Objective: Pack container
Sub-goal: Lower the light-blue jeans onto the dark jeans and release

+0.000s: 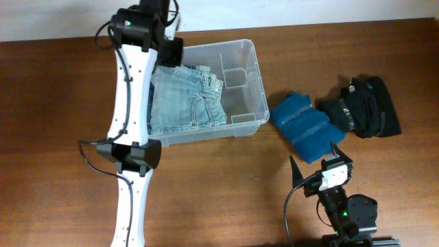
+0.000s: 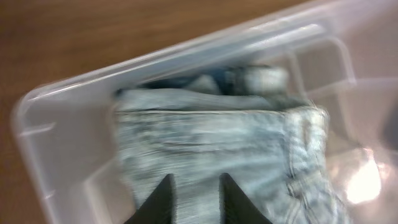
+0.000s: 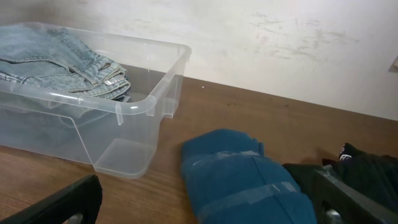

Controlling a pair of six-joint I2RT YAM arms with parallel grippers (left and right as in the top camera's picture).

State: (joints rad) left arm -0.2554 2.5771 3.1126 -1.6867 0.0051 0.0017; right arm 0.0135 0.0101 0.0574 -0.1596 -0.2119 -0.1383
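My right gripper is to go next to the folded blue cloth and close on its near end (image 1: 328, 142) (image 3: 280, 211), beside the black garment.
The container (image 1: 259, 81) is a clear plastic bin at the back middle of the table. Folded light blue jeans (image 1: 185, 103) lie in its left part. My left gripper (image 1: 171, 51) hangs over the bin's back left corner. In the left wrist view its fingers (image 2: 194, 186) are slightly apart and empty, just above the jeans (image 2: 211, 137), with the bin rim (image 2: 74, 87) around them. My right gripper (image 1: 315, 161) is wide open and empty, just in front of a folded blue cloth (image 1: 305, 127). In the right wrist view the gripper (image 3: 205, 208) faces the cloth (image 3: 242, 180) and the bin (image 3: 158, 99).
A black garment (image 1: 367, 106) lies at the right, touching the blue cloth; it also shows in the right wrist view (image 3: 367, 171). The bin's right part has moulded dividers (image 1: 236, 79). The left arm (image 1: 130, 137) runs along the bin's left side. A white wall stands behind the table.
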